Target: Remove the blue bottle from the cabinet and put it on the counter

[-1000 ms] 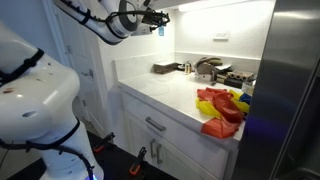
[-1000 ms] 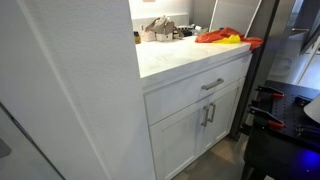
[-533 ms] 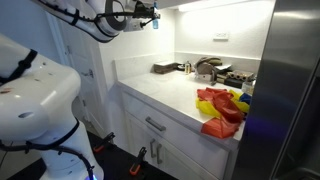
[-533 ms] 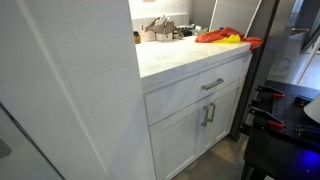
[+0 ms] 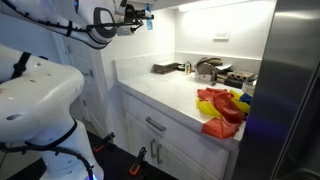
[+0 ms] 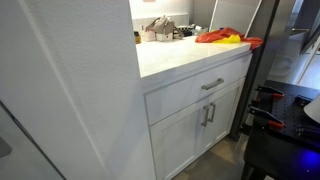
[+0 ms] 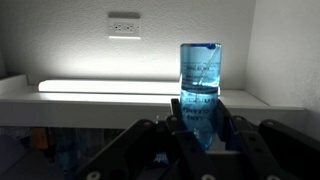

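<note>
My gripper has the blue bottle. Next, I set it down on the bare white counter [image 5: 167, 85] just in front of the dark kitchen items.
The blue bottle [image 7: 199, 88] stands upright between my gripper's fingers [image 7: 200, 125] in the wrist view; the fingers are closed on its lower body. In an exterior view the gripper [image 5: 140, 14] is high up at the top left, near the underside of the upper cabinet, with a small blue spot of the bottle [image 5: 149, 23] at its tip, well above the white counter [image 5: 170, 92]. The counter also shows in an exterior view [image 6: 175, 57]; the bottle and gripper are out of sight there.
A red-yellow cloth heap [image 5: 222, 108] lies at the counter's near end, also seen in an exterior view [image 6: 222, 37]. Dark kitchen items [image 5: 205, 70] stand at the back by the wall. A white panel [image 6: 70, 90] blocks much of that view. A steel fridge side [image 5: 300, 90] borders the counter.
The arm has moved left and slightly up, away from the cabinet, carrying the blue bottle with it. Nothing on the counter has moved.
</note>
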### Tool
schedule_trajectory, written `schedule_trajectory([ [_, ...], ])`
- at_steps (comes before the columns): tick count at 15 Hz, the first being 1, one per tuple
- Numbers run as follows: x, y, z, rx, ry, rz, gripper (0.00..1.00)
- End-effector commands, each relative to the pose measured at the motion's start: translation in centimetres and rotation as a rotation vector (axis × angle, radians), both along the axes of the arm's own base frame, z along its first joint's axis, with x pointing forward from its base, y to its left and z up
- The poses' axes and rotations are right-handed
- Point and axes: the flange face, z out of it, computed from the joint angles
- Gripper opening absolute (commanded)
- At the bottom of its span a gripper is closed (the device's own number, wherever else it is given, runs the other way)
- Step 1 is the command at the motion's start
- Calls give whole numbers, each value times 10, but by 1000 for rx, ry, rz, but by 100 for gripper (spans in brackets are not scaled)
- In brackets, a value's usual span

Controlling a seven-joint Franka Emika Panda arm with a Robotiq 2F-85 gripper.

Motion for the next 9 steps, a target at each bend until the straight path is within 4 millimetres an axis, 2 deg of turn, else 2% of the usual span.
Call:
schedule_trajectory([
  [1, -1, -6, -29, 0, -15, -82, 10],
  [9, 28, -9, -107, 69, 45, -162, 10],
])
